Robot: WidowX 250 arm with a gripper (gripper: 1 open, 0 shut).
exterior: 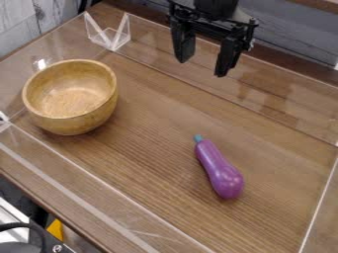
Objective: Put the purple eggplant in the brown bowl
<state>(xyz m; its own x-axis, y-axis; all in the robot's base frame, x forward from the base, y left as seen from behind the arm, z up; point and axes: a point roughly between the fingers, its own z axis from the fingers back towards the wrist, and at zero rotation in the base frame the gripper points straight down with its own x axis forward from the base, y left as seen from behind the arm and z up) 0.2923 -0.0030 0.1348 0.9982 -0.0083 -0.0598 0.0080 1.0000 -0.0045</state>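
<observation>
The purple eggplant's narrow end (207, 154), just by its teal stem, is the next place my gripper should go to and close.
The purple eggplant (218, 169) lies on the wooden table, right of centre and toward the front, its small teal stem tip pointing to the back. At the left stands the brown bowl (71, 95), round, thick-rimmed, with a pale speckled inside and nothing in it. My gripper (205, 51) hangs at the top centre, pointing down, its black fingers (227, 57) spread apart with nothing between them. It is well above and behind the eggplant, and to the right of the bowl.
A low clear plastic wall (158, 240) runs around the table's edges. A clear triangular bracket (109, 32) stands at the back left. Dark cables show at the bottom left corner (27, 237).
</observation>
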